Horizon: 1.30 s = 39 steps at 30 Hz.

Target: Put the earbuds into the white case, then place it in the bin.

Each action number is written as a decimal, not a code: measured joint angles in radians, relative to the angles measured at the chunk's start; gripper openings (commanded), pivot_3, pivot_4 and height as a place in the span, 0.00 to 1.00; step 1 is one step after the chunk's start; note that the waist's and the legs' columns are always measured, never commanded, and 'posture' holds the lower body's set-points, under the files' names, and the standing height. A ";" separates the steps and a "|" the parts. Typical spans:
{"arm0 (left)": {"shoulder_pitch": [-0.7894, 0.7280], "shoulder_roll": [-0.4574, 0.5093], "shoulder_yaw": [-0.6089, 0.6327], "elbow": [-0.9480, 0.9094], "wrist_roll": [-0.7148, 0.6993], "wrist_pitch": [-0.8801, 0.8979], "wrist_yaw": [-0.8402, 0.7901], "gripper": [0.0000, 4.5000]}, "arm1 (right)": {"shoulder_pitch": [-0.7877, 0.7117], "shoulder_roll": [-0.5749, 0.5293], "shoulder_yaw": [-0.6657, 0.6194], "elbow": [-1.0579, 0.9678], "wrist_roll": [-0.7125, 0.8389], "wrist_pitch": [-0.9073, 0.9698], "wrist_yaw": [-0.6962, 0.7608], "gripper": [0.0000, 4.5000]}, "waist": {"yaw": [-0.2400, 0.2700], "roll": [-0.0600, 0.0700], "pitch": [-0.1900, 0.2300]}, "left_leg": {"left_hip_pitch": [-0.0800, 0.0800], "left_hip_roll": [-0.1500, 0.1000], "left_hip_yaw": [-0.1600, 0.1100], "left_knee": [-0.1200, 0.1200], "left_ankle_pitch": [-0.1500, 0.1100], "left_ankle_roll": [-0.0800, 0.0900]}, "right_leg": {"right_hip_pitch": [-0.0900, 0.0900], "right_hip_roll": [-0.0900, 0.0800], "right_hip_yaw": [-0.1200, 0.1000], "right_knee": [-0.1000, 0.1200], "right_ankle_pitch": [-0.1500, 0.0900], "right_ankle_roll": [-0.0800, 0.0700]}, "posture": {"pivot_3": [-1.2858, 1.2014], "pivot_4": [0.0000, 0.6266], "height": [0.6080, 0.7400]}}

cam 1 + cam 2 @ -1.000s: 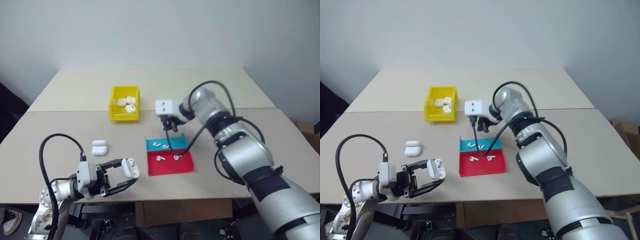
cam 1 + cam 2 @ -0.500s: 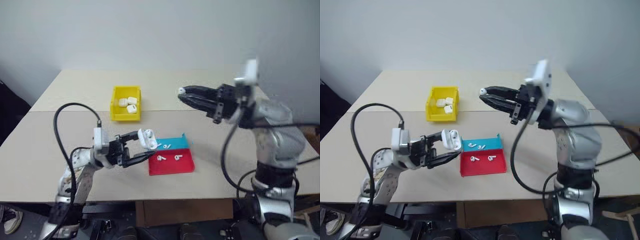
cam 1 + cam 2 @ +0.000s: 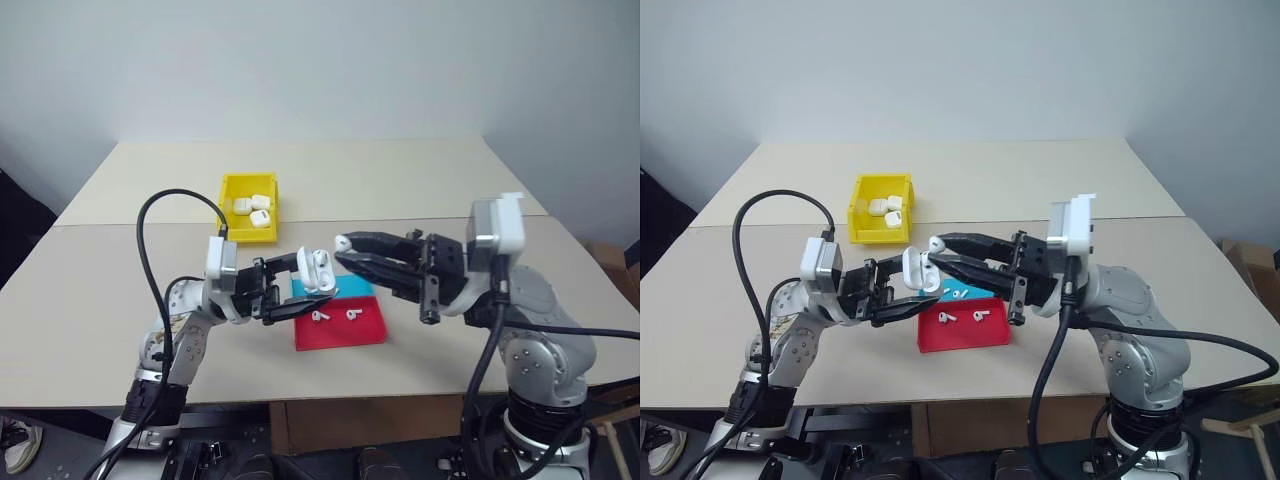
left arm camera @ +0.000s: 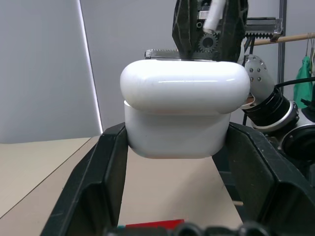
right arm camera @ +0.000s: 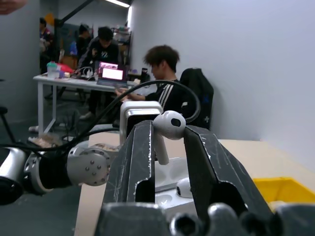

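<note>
The earbud in my right gripper needs to be let go in the empty slot of the open white case (image 3: 323, 281) (image 5: 164, 200), next to the seated earbud.
The white case (image 3: 318, 269) hangs above the table with its lid up, and my left gripper (image 3: 311, 283) is shut on it; its fingers (image 4: 106, 167) clamp the case (image 4: 183, 115) from both sides. One of the earbuds (image 3: 342, 243) is pinched in my right gripper (image 3: 346, 251), stem down between the pads (image 5: 140, 147), just above and to the right of the open case. An earbud (image 5: 184, 187) sits inside the case. The yellow bin (image 3: 233, 213) stands at the back left with several white cases in it.
A shallow red-and-blue tray (image 3: 342, 333) lies on the table under both grippers, with loose earbuds (image 3: 321, 316) in it. The left arm's black cable (image 3: 150, 230) loops above the table. People sit at desks in the room beyond in the right wrist view.
My right arm has swung back from the tray and turned left, carrying an earbud toward the case. My left gripper has lifted the case up and to the right, over the tray.
</note>
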 measured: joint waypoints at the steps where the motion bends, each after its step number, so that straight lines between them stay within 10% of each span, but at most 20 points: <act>1: 0.000 0.000 0.000 0.001 0.000 0.000 -0.003 0.61 | 0.005 -0.005 0.015 0.006 -0.006 -0.010 0.000 0.22 | 0.000 0.000 0.000 | 0.000 0.000 0.000 0.000 0.000 0.000 | 0.000 0.000 0.000 0.000 0.000 0.000 | 0.52 0.24 1.00; 28: 0.022 -0.007 0.001 0.002 0.035 -0.019 -0.011 0.61 | 0.041 -0.115 0.156 0.072 -0.081 -0.117 -0.004 0.22 | 0.002 0.000 0.000 | -0.001 0.000 0.000 0.000 0.000 0.000 | 0.000 0.000 0.000 -0.001 0.000 0.000 | 0.52 0.24 1.00; 36: 0.022 -0.009 0.002 0.003 0.053 -0.032 0.010 0.61 | 0.049 -0.141 0.176 0.072 -0.094 -0.145 0.005 0.76 | 0.001 0.000 0.000 | -0.001 0.000 0.000 0.000 0.000 0.000 | 0.000 0.000 0.000 -0.001 0.000 0.001 | 0.52 0.24 1.00; 39: 0.022 -0.009 0.001 0.012 0.058 -0.032 0.011 0.61 | 0.054 -0.151 0.185 0.074 -0.099 -0.150 0.004 0.76 | 0.002 0.000 0.000 | -0.001 0.000 0.000 0.000 0.000 0.000 | 0.000 0.000 0.000 -0.001 0.000 0.001 | 0.52 0.24 1.00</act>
